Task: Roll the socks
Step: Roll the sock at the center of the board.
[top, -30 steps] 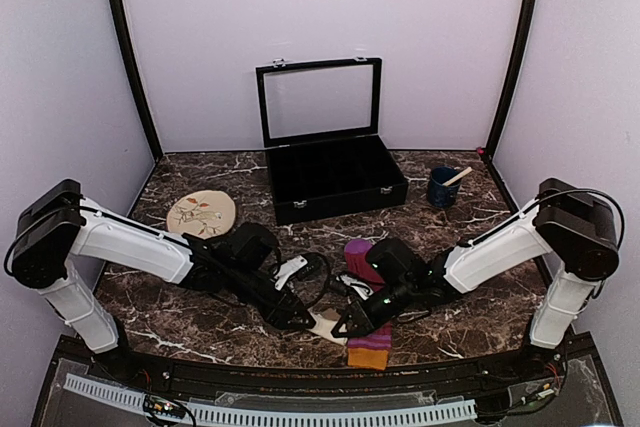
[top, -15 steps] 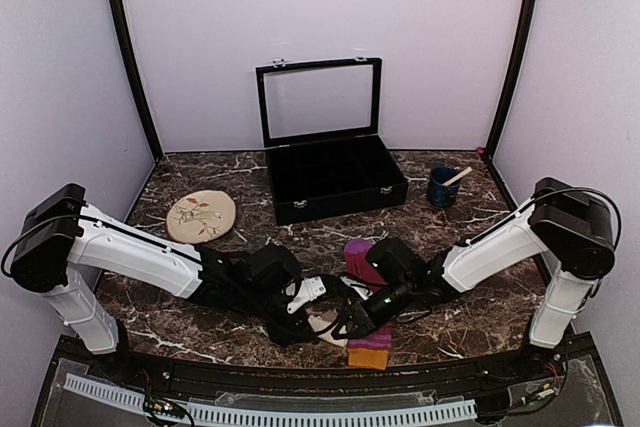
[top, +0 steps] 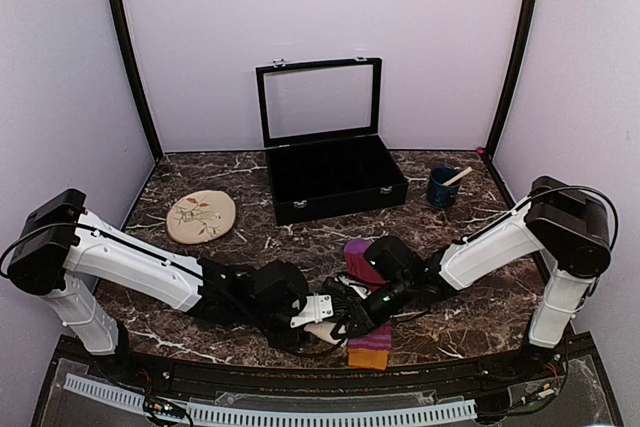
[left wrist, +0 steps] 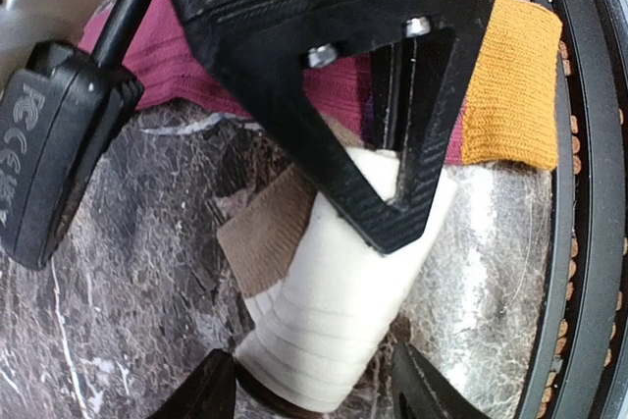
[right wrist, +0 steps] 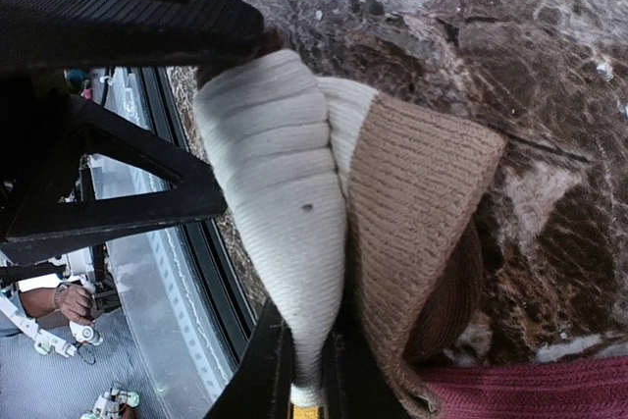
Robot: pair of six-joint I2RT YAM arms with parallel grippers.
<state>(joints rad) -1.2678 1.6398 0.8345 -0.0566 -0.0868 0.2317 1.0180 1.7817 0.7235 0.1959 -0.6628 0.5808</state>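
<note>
I have the cream sock's fold in my right gripper only, so I will pinch the roll's near end (left wrist: 304, 368) with my left gripper before my right gripper opens and backs off.
The cream sock (left wrist: 339, 291), partly rolled with a brown band (left wrist: 265, 233), lies near the table's front edge. My right gripper (right wrist: 306, 370) is shut on the cream sock (right wrist: 280, 183), pinching its fold from above; it shows as a black triangle (left wrist: 397, 169) in the left wrist view. My left gripper (left wrist: 316, 394) is open, its fingertips (left wrist: 211, 390) straddling the roll's near end. The magenta-purple sock (top: 362, 259) lies flat to the right of the cream sock, and its orange cuff (top: 368, 355) reaches toward the front edge. Both grippers meet over the cream sock (top: 325, 331) in the top view.
A black case (top: 335, 182) with its lid up stands at the back centre. A round beige floral disc (top: 201, 216) lies at the left, a blue mug (top: 443, 187) with a stick at the back right. The table's front rail (top: 300, 375) runs just below the socks.
My left arm has swung right and forward, bringing its open gripper around the cream roll's end. The right gripper has kept its hold in place.
</note>
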